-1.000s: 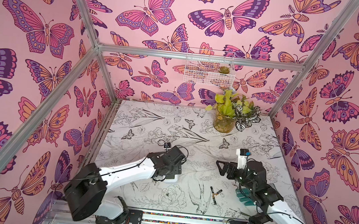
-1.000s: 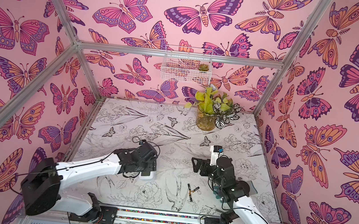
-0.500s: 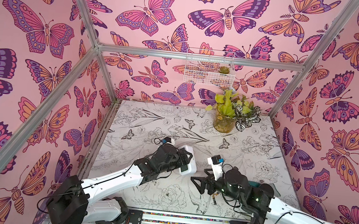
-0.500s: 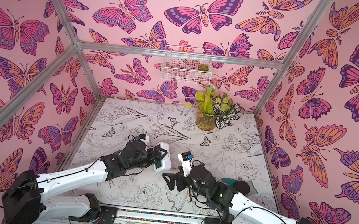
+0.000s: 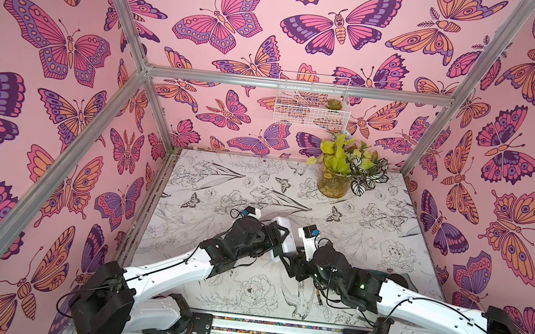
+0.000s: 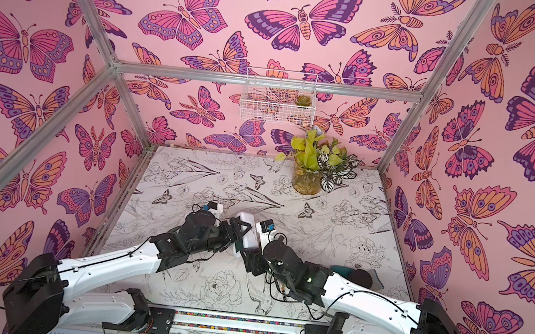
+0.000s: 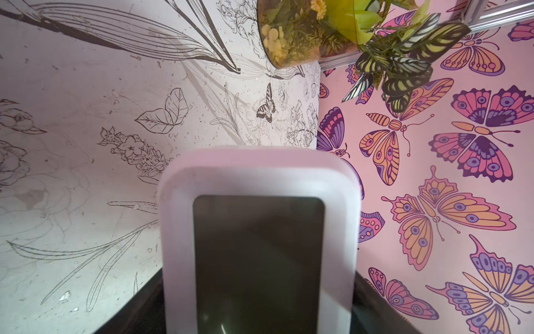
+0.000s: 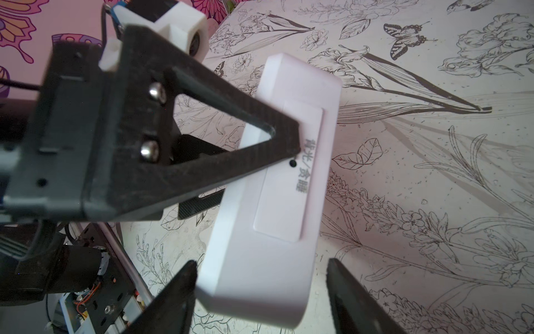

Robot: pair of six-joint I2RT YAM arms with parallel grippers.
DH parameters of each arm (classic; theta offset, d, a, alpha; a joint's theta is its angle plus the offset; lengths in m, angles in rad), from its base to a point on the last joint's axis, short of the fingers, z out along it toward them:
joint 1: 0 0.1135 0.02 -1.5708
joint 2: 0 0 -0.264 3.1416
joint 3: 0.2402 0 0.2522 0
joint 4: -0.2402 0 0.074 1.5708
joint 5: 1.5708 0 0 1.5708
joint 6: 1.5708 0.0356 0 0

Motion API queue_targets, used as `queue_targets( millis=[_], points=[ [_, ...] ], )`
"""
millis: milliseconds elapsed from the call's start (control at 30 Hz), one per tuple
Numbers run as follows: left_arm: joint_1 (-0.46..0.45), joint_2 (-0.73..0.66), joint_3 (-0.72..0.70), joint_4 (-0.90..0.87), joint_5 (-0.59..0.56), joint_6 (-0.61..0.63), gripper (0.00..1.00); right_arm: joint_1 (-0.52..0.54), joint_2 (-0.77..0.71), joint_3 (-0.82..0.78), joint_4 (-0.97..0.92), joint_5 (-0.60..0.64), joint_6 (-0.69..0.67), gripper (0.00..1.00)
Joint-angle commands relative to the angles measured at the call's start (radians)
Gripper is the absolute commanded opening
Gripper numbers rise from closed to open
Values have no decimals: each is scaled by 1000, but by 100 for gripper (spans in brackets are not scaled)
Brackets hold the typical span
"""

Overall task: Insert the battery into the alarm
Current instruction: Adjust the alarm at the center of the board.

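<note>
The alarm's dark screen is toward my left gripper, so next my right gripper grabs the alarm's near end [image 8: 256, 286] and lays the alarm screen down before putting the battery in.
The alarm [image 5: 286, 235], a white rounded clock, is held off the table at the middle in both top views. My left gripper [image 5: 279, 242] is shut on it; the left wrist view shows its dark screen [image 7: 257, 260] between the jaws. In the right wrist view the alarm's white top, with its snooze button [image 8: 274, 254], faces me, the left gripper's black finger [image 8: 202, 138] across it. My right gripper [image 8: 260, 269] straddles the alarm's near end, open: one finger is at its side and the other stands apart. The battery [image 5: 317, 297], small and dark, lies on the table under the right arm.
A teal glove [image 5: 381, 274] lies on the table behind the right arm. A glass jar of plants [image 5: 333, 183] stands at the back right, and a white wire basket [image 5: 312, 100] hangs on the back wall. Pink butterfly walls enclose the table.
The left arm lifted the alarm and carried it right, to the middle. The right arm swung in from the right side, and its jaws have narrowed round the alarm's end.
</note>
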Motion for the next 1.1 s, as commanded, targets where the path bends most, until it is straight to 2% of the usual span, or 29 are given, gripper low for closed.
queue_targets(
  millis=[0,267,500,533,633,700,833,933,1067],
  points=[
    [3,-25,-10,62,22,-18,70,5,15,35,20,11,9,61],
    [3,-36,-22,68,12,-18,70,10,46,56,19,12,14,34],
    [3,-57,-41,78,-10,-34,71,10,47,58,23,21,15,33],
    [3,-59,-41,78,-8,-38,71,10,48,58,25,22,18,37],
    [3,-59,-41,81,-1,-47,71,10,58,69,15,22,24,67],
    [3,-60,-41,87,5,-48,71,10,63,75,13,28,26,72],
    [3,-67,-42,92,17,-53,71,10,69,67,42,57,40,72],
    [1,-78,-49,95,17,-56,71,10,78,77,45,51,43,64],
    [-3,-90,-56,97,11,-58,71,11,85,88,36,39,41,44]
  ],
)
